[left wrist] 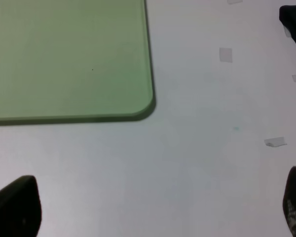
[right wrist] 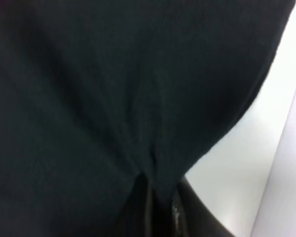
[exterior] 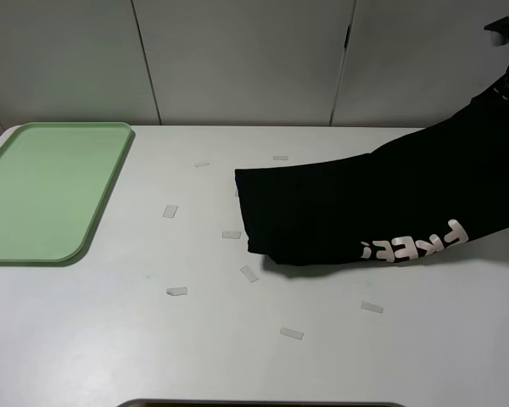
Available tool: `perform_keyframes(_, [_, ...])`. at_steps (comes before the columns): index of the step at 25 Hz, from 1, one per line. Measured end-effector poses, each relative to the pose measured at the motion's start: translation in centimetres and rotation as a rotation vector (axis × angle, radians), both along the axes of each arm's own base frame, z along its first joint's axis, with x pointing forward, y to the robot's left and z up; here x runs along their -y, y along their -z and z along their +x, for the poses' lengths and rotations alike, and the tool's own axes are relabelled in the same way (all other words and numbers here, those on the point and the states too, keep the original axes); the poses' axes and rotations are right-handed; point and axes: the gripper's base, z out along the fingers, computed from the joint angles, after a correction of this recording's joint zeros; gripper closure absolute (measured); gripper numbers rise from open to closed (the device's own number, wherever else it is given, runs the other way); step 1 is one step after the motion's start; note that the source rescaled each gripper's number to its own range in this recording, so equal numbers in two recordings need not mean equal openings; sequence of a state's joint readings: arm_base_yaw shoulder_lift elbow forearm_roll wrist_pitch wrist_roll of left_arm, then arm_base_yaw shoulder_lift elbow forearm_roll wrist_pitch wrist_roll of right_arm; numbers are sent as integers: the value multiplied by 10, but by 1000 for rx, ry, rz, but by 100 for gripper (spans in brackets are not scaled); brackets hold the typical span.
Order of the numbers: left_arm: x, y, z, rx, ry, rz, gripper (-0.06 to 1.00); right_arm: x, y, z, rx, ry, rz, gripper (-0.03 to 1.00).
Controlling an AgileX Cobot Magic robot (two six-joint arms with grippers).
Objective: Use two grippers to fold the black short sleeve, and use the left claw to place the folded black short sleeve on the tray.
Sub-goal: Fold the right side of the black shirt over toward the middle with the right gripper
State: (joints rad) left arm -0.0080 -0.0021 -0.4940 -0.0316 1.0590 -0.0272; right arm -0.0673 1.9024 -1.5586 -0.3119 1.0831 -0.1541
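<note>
Next, my right gripper lets go of the lifted end on the black short sleeve's own cloth (exterior: 394,185), just behind the sleeve's pale letters.
The black short sleeve (exterior: 365,212) lies partly on the white table, its pale letters (exterior: 416,246) facing the front. Its right end is lifted toward the upper right corner of the exterior view. There, my right gripper (right wrist: 160,207) is shut on a bunched fold of the black cloth (right wrist: 113,98), which fills the right wrist view. My left claw (left wrist: 155,212) is out of the exterior view. Its two black fingertips (left wrist: 15,207) stand wide apart over bare table, with nothing between them, near a corner of the mint-green tray (left wrist: 138,111). The tray (exterior: 102,212) sits at the table's far left with nothing in it.
Several small pale tape strips (exterior: 177,292) are scattered on the table around the shirt's left edge. Grey cabinet panels (exterior: 237,59) stand behind the table. A corner of the shirt (left wrist: 293,24) shows at the edge of the left wrist view.
</note>
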Motion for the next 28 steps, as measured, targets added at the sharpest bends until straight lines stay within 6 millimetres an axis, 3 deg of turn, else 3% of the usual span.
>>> perform_keyframes(5, [0,0,0,0,0,0,-4,3,11,3,-27,2,6,97])
perform_keyframes(11, [0,0,0,0,0,0,-4,-3,46,13,-102,7,31,97])
perform_keyframes(28, [0,0,0,0,0,0,-4,-92,76,17,-136,-12,-15,97])
